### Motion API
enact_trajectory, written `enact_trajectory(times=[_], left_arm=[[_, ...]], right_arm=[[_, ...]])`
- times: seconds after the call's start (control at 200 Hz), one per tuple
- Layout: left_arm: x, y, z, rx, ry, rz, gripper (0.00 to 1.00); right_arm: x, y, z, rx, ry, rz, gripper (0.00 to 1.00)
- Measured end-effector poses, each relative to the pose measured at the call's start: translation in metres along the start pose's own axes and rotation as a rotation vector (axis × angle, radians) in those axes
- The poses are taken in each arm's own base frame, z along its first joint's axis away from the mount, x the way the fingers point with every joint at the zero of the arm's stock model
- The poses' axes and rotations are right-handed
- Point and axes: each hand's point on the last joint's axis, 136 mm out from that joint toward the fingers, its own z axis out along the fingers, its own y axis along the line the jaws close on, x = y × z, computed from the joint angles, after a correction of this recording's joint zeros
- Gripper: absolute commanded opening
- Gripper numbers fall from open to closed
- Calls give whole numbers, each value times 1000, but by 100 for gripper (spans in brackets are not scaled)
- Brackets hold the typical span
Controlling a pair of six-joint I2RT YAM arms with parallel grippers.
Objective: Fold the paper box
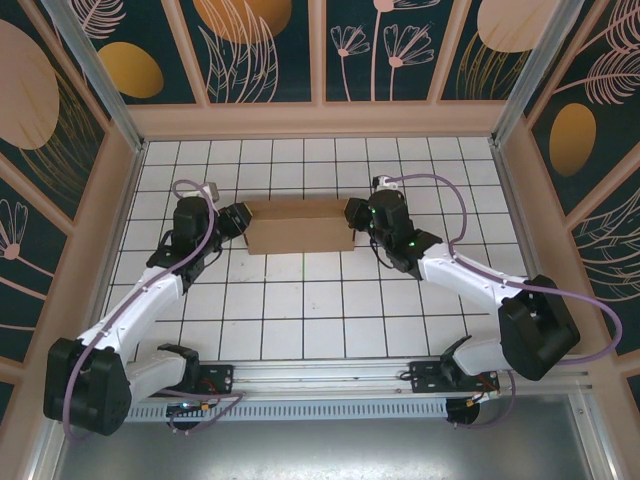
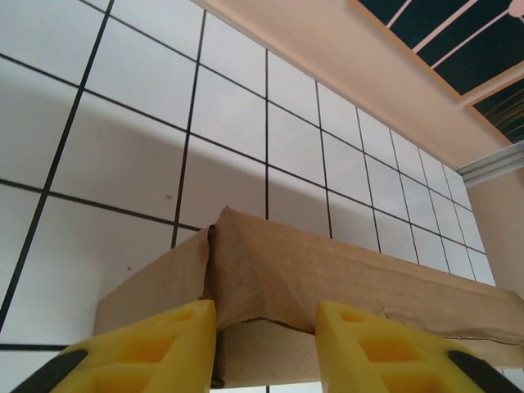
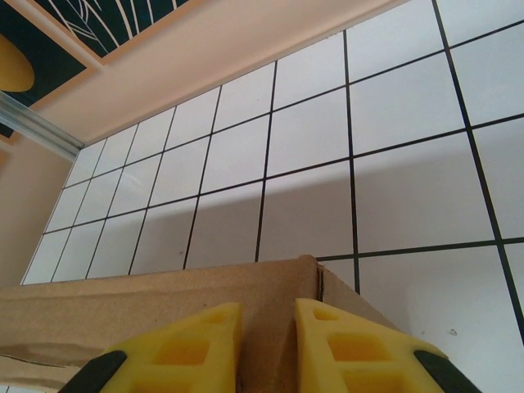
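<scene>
The corner flap slants with a crease next to the end, so next my left gripper closes and pinches the flap and the side together along their corner seam [image 2: 211, 266].
The paper box [image 1: 298, 225] is a shallow brown cardboard box, lying lengthways on the white tiled floor a little behind the middle. My left gripper [image 1: 240, 218] is at its left end. In the left wrist view its yellow fingers [image 2: 164, 348] stand apart, and the box's creased corner flap [image 2: 278, 270] fills the gap between them; the left gripper [image 2: 266, 332] is part shut. My right gripper [image 1: 355, 215] is at the box's right end. There its fingers [image 3: 344, 348] sit close together with the cardboard end wall [image 3: 270, 327] pinched between them; the right gripper [image 3: 268, 336] is shut on the box.
The tiled floor [image 1: 320, 310] is ringed by a low beige wall [image 1: 320, 120], with aluminium posts [image 1: 520, 80] at the back corners. Both arms reach in from the near rail [image 1: 320, 380]. Open tiles lie in front of and behind the box.
</scene>
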Motion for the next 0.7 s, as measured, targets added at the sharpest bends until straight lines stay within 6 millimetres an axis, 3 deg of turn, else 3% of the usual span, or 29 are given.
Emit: enact_trajectory(times=[0.175,0.39,0.505,0.701], left_arm=[[5,2,2,37,-19,-42,24],[8,4,1,64,-47,-59,22],[9,5,1,76,-59,-67,37],[7,1,-3,101,-81,-74,45]], right_arm=[[3,-1,0,-2,0,-1,21],[6,-3,1,0,-4,-2,22],[7,-4,1,5,-5,-19,31],[8,-8,-2,26,3,-62,40]])
